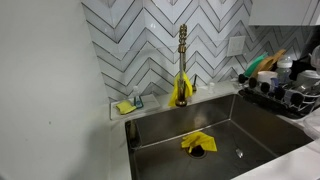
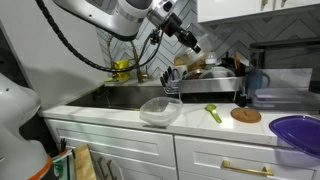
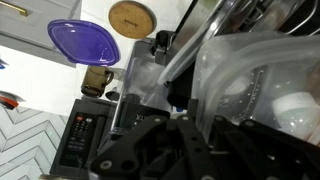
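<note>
My gripper is going to let go of the clear plastic container among the dishes in the dish rack [image 1: 296, 71] beside the sink.
In an exterior view my gripper [image 2: 194, 46] hangs in the air above the dish rack [image 2: 205, 82] beside the sink, reaching in from the upper left. Its jaws are shut on the rim of a clear plastic container. In the wrist view the gripper [image 3: 180, 100] comes up from the bottom edge, its dark fingers closed on the rim. Beside it is the clear plastic container [image 3: 245, 70], held above the rack. It holds the container by the rim as far as I can see.
A clear bowl [image 2: 160, 110], a green utensil [image 2: 213, 112], a round wooden disc [image 2: 245, 115] and a purple lid [image 2: 298, 135] lie on the counter. The sink [image 1: 250, 125] holds a yellow cloth [image 1: 197, 143] under a gold faucet [image 1: 182, 60]. The full dish rack [image 1: 285, 90] stands beside it.
</note>
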You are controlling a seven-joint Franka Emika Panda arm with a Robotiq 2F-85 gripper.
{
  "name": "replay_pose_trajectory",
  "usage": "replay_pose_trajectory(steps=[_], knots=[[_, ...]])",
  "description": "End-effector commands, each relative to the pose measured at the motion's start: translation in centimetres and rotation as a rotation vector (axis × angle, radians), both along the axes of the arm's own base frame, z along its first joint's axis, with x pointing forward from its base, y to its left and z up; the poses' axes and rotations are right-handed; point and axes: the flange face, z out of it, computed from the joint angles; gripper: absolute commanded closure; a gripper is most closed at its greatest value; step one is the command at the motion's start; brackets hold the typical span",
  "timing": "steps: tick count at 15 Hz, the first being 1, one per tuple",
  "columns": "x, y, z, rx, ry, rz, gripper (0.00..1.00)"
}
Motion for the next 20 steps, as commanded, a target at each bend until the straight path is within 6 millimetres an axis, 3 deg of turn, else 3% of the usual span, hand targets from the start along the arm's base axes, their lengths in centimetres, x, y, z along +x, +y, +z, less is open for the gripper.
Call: replay_pose_trajectory(steps=[1, 9, 20], knots=[[3.2, 1.4, -1.1, 0.049, -0.046, -0.042, 0.99], [8.1, 4.7, -3.1, 0.114, -0.089, -0.047, 0.99], [10.0, 8.0, -7.2, -0.056, -0.138, -0.117, 0.99]])
